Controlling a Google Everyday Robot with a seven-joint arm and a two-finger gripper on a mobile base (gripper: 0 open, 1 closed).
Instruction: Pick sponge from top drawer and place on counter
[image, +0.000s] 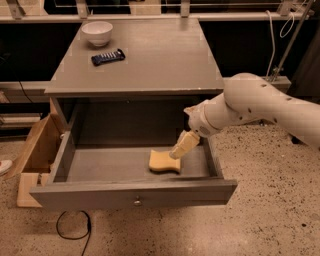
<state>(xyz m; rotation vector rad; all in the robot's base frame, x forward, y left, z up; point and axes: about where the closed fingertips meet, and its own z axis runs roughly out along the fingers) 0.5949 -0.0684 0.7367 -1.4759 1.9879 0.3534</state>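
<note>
My gripper needs to come to the open top drawer and close on the middle of the pale-yellow sponge (166, 161) that is lying in it.
The top drawer (135, 192) is pulled open, with a small round knob on its front panel. The pale-yellow sponge (162, 163) lies flat on the drawer floor, right of centre. My gripper (181, 146) reaches down into the drawer from the right on the white arm (250, 105); its tip is just above the sponge's upper right edge, touching or nearly touching it. The grey counter (150, 60) above the drawer holds no sponge.
A white bowl (97, 32) and a dark flat remote-like object (108, 57) sit on the counter's back left. An open cardboard box (35, 150) stands left of the cabinet. A black cable (72, 231) loops on the speckled floor below the drawer.
</note>
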